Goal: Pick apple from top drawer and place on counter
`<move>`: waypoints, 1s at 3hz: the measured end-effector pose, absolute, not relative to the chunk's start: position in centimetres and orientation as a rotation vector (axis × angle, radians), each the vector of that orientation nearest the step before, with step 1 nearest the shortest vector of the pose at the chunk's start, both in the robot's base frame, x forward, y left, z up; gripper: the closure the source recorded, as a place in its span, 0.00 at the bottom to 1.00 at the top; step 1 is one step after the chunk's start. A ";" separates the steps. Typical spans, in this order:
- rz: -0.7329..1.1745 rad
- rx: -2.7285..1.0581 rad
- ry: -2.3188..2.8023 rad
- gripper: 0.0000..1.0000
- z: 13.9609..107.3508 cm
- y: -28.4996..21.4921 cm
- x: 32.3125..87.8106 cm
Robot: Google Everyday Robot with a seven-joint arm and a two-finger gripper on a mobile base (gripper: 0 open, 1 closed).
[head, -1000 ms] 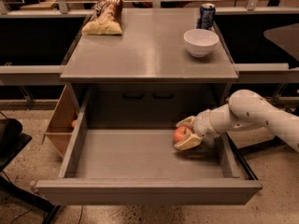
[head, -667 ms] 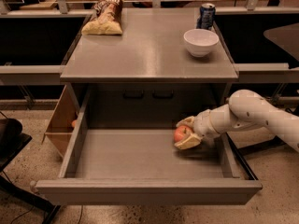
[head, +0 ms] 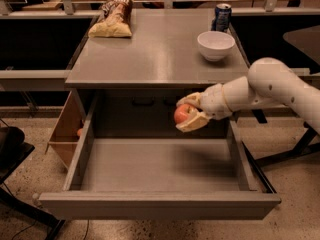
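The gripper needs to release the apple on the bare counter [head: 138,56] before the chip bag, slightly toward the white bowl.
The top drawer [head: 155,169] of the grey cabinet stands pulled open, its flat grey bottom bare. My gripper [head: 189,113] reaches in from the right on a white arm and is shut on the apple [head: 183,114], a small red-orange fruit held between the tan fingers [head: 192,122]. The apple hangs above the back right part of the drawer, just below the front edge of the counter [head: 155,49]. It touches neither the drawer nor the counter.
On the counter stand a white bowl [head: 215,44] at the right, a blue can [head: 222,17] behind it, and a chip bag [head: 113,20] at the back left. A tan wooden box [head: 64,129] sits left of the drawer. A dark chair [head: 10,149] is at far left.
My gripper has lifted the apple up out of the drawer and a little to the left, from the drawer's right side to just under the counter edge.
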State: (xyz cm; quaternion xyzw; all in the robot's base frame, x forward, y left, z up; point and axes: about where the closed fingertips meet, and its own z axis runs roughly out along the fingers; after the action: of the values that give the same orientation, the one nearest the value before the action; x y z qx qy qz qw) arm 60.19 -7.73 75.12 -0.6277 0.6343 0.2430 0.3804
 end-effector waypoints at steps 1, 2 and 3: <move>0.588 -1.723 1.534 1.00 84.5 -4.4 61.6; 0.589 -1.800 1.537 1.00 89.8 -0.3 63.7; 0.591 -1.786 1.571 1.00 92.8 3.4 67.3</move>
State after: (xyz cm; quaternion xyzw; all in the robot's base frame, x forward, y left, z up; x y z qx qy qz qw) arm 67.32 3.35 92.83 -0.6859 0.6030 0.2269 0.3385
